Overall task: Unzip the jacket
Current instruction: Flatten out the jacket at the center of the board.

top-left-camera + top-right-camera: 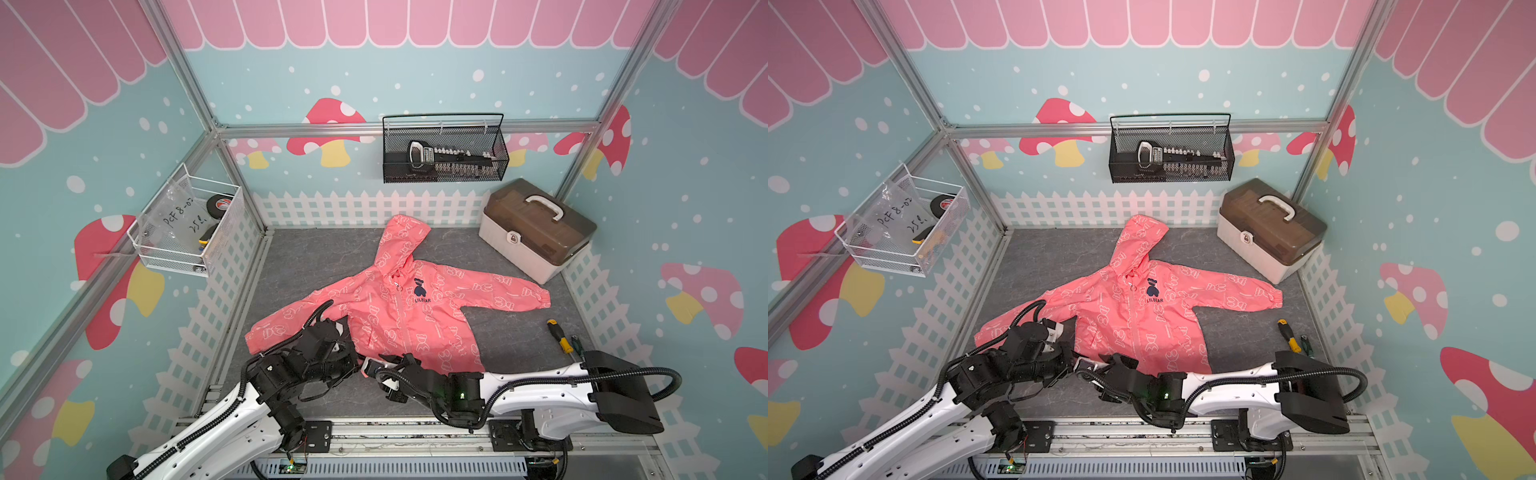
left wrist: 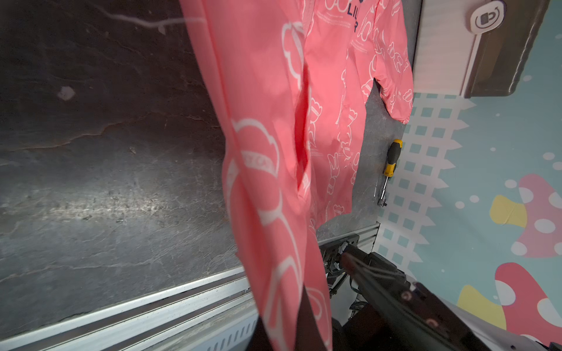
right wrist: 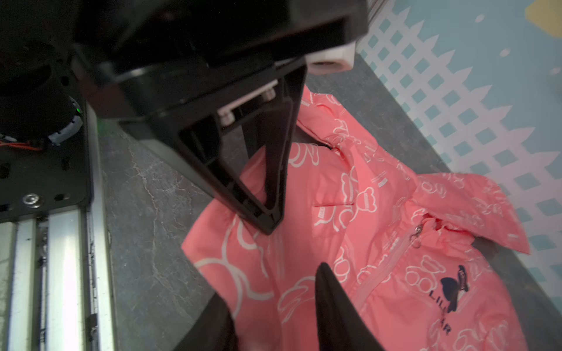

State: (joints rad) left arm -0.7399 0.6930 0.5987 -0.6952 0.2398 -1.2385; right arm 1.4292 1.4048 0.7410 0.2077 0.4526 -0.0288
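A raised fold pinched in my left gripper bunches the jacket's hem, so next my left gripper opens and takes the jacket's side edge (image 1: pixel 353 337) to spread the hem flat.
The coral-pink jacket (image 1: pixel 407 316) lies face up on the grey mat, hood toward the back wall, zipped. Its zipper pull (image 1: pixel 398 286) sits up at the collar and also shows in the right wrist view (image 3: pixel 415 237). My left gripper (image 1: pixel 352 356) is at the hem's left corner, shut on a raised fold of the jacket (image 2: pixel 273 182); its pinching tips (image 3: pixel 270 221) show in the right wrist view. My right gripper (image 1: pixel 368 368) is beside it at the hem. Its jaws stand a little apart (image 3: pixel 270 282) with hem fabric between them.
A beige toolbox (image 1: pixel 536 232) with a brown lid stands at the back right. A yellow-handled screwdriver (image 1: pixel 559 334) lies right of the jacket. A black wire basket (image 1: pixel 444 149) and a white one (image 1: pixel 187 224) hang on the walls. An aluminium rail (image 1: pixel 374 432) runs along the front.
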